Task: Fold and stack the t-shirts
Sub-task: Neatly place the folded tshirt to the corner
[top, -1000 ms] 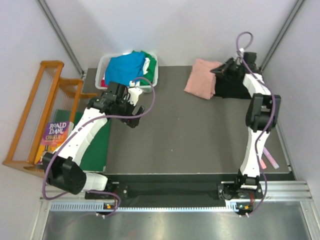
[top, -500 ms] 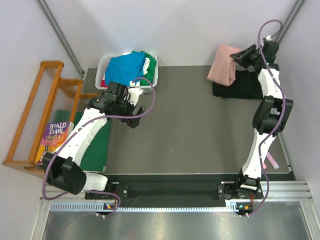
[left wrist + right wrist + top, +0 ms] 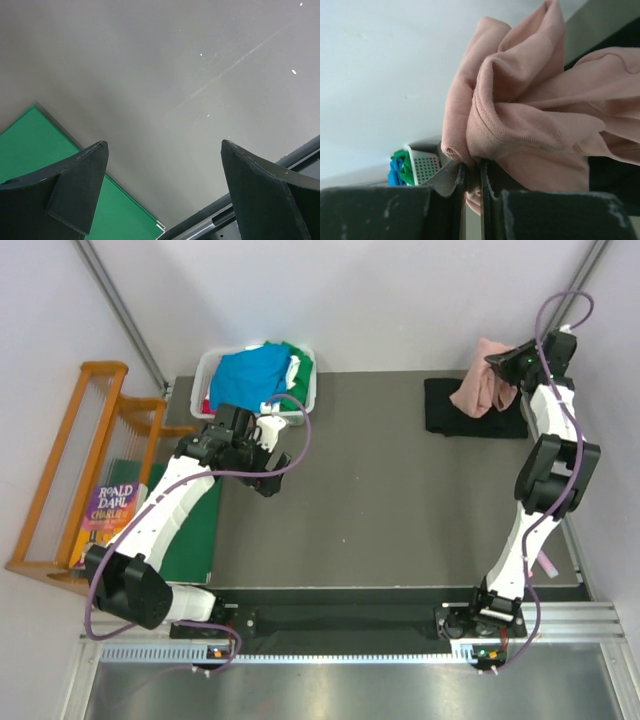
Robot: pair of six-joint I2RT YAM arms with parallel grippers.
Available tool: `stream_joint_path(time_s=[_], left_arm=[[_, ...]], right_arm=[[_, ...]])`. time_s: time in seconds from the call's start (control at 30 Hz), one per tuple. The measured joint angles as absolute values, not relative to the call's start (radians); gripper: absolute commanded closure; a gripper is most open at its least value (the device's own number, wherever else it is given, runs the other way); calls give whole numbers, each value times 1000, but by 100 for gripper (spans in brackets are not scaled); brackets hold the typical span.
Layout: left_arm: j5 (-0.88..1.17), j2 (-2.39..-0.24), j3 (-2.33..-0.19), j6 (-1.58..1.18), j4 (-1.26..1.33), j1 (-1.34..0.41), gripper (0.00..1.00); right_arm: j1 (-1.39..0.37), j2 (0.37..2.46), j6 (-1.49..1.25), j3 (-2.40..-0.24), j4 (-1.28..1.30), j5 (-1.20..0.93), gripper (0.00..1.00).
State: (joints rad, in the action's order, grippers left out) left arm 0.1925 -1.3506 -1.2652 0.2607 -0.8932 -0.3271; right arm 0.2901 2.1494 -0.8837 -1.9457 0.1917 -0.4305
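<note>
The robot's right gripper needs to release the dusty-pink t-shirt on the basket-side half of the black t-shirt (image 3: 467, 414), so that it overlaps the black t-shirt's front edge.
My right gripper (image 3: 507, 365) is raised at the back right, shut on the folded dusty-pink t-shirt (image 3: 484, 388). In the right wrist view the pink t-shirt (image 3: 530, 115) bunches above the gripper (image 3: 472, 172), pinched between the jaws. It hangs over the folded black t-shirt (image 3: 470, 410) lying flat on the table's far right. More t-shirts, blue (image 3: 248, 375), green and red, fill the white basket (image 3: 305, 400) at the back left. My left gripper (image 3: 268, 455) hovers open near the table's left edge, nothing between its fingers (image 3: 85, 175).
The flat dark-green board (image 3: 195, 530) lies beside the table's left edge, also in the left wrist view as the green board (image 3: 55, 165). A wooden rack (image 3: 70, 470) and a book (image 3: 108, 508) stand further left. Metal frame poles rise at both back corners.
My right gripper has lifted the pink t-shirt and carried it rightward, from left of the black t-shirt to above its right part. The left arm has stayed still.
</note>
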Motion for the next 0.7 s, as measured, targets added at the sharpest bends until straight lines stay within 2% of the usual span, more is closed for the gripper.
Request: stream_joint_path(time_s=[0.3,0.57,0.7], left_arm=[[198,-1351,-1265,261,-893,-327,1],[196,-1350,-1263,262,-900,-327,1],[194,-1349,-1263,262,-902,-327,1]], right_arm=[[217,2150,-982,-1877,127,-405,100],[212,2233,-1158,-2119,75,-405,100],[212,2209,-1140,-2126,59,-382,100]])
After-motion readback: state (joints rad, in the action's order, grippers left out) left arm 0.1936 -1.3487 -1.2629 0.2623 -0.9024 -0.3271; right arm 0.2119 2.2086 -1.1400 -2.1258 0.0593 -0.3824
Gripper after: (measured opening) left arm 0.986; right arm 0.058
